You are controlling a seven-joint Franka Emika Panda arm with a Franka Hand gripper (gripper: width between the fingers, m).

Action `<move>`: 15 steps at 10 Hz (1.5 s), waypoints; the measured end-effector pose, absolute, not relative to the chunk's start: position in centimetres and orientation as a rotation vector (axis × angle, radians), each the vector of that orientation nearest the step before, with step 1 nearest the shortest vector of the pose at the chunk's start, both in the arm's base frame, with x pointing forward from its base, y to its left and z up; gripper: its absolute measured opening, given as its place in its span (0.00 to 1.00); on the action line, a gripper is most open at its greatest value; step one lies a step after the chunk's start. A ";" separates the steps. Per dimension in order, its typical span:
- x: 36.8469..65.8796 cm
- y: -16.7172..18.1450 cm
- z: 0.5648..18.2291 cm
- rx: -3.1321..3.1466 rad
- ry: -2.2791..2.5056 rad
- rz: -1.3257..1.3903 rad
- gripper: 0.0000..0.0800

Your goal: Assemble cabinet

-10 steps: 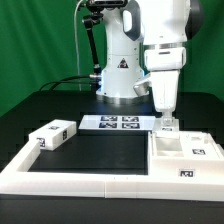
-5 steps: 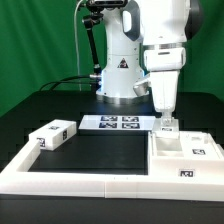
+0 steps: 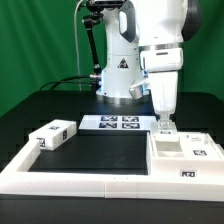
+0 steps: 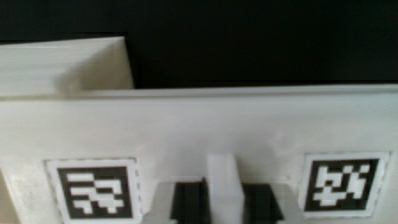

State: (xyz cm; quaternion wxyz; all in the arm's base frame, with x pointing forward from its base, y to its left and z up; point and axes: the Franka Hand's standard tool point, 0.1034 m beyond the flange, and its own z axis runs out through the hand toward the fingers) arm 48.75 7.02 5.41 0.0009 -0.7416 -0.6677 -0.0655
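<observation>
I should use my gripper to set the white panel down in the open hollow of the white cabinet body [image 3: 167, 149], nearest the marker board.
The white cabinet body [image 3: 185, 152] lies at the exterior view's right, against the white rail. My gripper [image 3: 166, 122] points straight down onto the white panel's handle at the cabinet body's far left edge. In the wrist view the white panel's front [image 4: 214, 120] fills the lower part of the frame and carries two tags, and my gripper [image 4: 222, 200] has its dark fingers [image 4: 187, 205] pressed on either side of the panel's thin white handle. A small white block [image 3: 53, 133] with tags lies on the black table at the exterior view's left, far from the gripper.
The marker board [image 3: 118, 123] lies flat behind the work area, just to the exterior view's left of the gripper. The long white rail [image 3: 80, 180] borders the black table [image 3: 100, 150] in front and at the exterior view's left. The robot base [image 3: 118, 70] stands behind.
The arm's wrist has shifted very slightly toward the exterior view's left. The gripper stays down on the white panel's handle. The small white block has not moved.
</observation>
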 end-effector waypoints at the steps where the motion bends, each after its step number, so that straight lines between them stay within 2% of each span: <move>1: 48.8 7.0 5.4 -2.329 -2.096 -0.206 0.09; 4: 48.8 6.9 5.4 -2.318 -2.107 -0.200 0.09; 12: 55.0 6.2 5.9 -2.266 -2.154 -0.181 0.09; 15: 56.6 6.3 5.9 -2.267 -2.158 -0.209 0.09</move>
